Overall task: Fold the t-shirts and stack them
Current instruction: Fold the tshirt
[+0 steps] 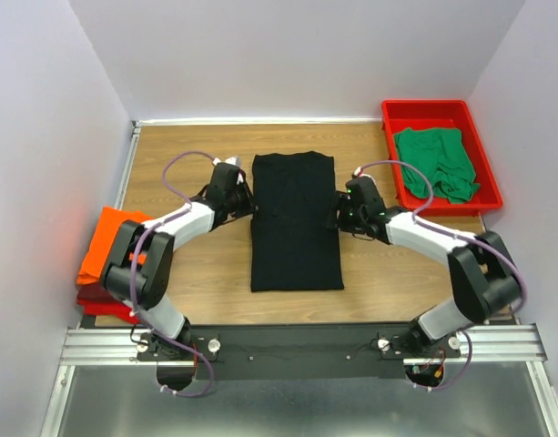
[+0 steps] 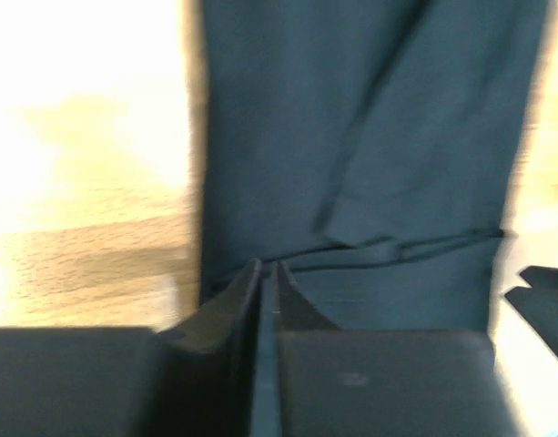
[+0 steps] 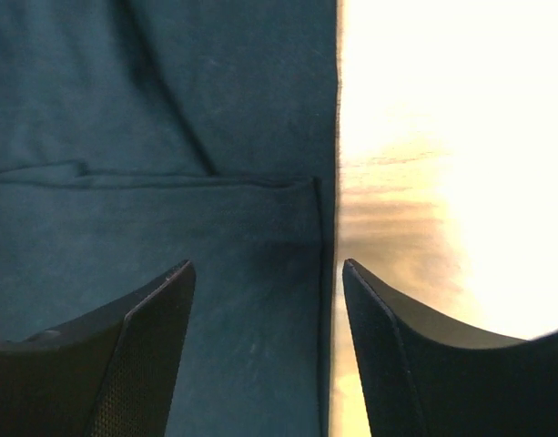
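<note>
Next, my right gripper should go to the near corner (image 1: 341, 287) of the black t-shirt, on the red plastic tray's side, and close there.
The black t-shirt (image 1: 295, 218) lies flat on the table as a long folded rectangle. My left gripper (image 1: 245, 196) is at its left edge. In the left wrist view the gripper (image 2: 269, 264) has its jaws almost together with a thin slit, tips over the black t-shirt (image 2: 370, 137); I cannot tell if cloth is pinched. My right gripper (image 1: 340, 211) is at the right edge. In the right wrist view this gripper (image 3: 265, 266) stands open, astride the hem of the black t-shirt (image 3: 169, 109), holding nothing. The green t-shirt (image 1: 433, 162) lies crumpled. The orange t-shirt (image 1: 110, 241) rests on the dark red t-shirt (image 1: 101, 300).
A red plastic tray (image 1: 392, 114) at the back right holds the green t-shirt. The orange and dark red pile sits at the table's left edge. White walls close in the back and both sides. A metal rail (image 1: 297, 344) carries the arm bases.
</note>
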Robot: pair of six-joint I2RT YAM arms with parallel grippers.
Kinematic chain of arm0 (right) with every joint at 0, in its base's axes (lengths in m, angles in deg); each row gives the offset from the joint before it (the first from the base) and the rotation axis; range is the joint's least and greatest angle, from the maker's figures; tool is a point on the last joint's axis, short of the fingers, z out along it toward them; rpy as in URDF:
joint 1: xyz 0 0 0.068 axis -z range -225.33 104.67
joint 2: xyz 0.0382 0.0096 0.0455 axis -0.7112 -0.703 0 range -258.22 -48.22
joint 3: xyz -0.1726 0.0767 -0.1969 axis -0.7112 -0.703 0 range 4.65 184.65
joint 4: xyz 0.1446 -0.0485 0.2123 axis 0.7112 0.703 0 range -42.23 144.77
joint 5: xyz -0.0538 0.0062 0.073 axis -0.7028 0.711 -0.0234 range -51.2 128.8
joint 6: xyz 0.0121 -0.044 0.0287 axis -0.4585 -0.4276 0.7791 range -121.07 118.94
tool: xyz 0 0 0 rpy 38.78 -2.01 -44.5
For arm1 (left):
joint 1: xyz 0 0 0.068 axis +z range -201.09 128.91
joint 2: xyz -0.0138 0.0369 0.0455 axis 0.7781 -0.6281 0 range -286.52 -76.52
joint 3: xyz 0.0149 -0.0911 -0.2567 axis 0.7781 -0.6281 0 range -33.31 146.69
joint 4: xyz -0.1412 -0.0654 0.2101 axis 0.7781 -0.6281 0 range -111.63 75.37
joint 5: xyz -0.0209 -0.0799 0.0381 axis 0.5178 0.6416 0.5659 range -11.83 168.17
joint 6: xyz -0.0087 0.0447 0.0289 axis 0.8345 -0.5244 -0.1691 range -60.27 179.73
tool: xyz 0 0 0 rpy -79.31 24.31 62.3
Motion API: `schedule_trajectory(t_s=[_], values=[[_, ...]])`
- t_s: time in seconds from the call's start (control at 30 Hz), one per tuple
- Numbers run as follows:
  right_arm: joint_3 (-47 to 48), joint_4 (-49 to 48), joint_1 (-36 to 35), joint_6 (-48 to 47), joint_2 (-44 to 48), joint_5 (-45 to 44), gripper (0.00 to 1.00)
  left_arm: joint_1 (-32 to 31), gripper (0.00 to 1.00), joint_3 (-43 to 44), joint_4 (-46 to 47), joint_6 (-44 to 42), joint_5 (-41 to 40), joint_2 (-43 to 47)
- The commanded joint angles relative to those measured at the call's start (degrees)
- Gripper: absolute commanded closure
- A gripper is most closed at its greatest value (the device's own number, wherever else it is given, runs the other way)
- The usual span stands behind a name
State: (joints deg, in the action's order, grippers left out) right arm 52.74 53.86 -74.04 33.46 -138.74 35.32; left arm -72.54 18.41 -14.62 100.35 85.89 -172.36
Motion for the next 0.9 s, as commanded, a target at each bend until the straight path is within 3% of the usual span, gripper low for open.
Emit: schedule_trajectory(t_s=[0.0, 0.1, 0.17, 0.33, 0.43, 0.57, 0.87], values=[[-0.18, 7.26, 0.93, -2.53, 8.41, 0.14, 0.27, 1.50, 0.77, 3.56, -4.39, -4.32, 2.03, 8.19], [-4.83, 10.60, 1.11, -1.39, 15.10, 3.21, 0.25, 2.20, 0.72, 2.07, -9.58, -5.81, 1.94, 13.11], [-7.48, 12.19, 1.02, 0.97, 18.62, 11.37, 0.25, 2.12, 0.72, 0.23, -13.26, -5.12, 2.12, 17.59], [-15.04, 13.86, 1.02, 5.55, 23.10, 24.47, 0.30, 1.07, 0.70, -11.80, -18.64, -0.55, 0.97, 28.58], [-17.94, 17.54, 0.94, 6.08, 25.12, 25.20, 0.39, -1.91, 0.65, -18.66, -21.54, 4.36, 0.63, 36.04], [-20.22, 19.49, 0.94, 6.78, 27.23, 25.19, 0.39, -10.97, 0.63, -21.04, -24.52, 11.75, -1.48, 40.45], [-23.13, 19.31, 0.94, 9.07, 27.50, 26.86, 0.45, -17.65, 0.61, -27.90, -22.77, 18.00, 0.63, 41.60]])
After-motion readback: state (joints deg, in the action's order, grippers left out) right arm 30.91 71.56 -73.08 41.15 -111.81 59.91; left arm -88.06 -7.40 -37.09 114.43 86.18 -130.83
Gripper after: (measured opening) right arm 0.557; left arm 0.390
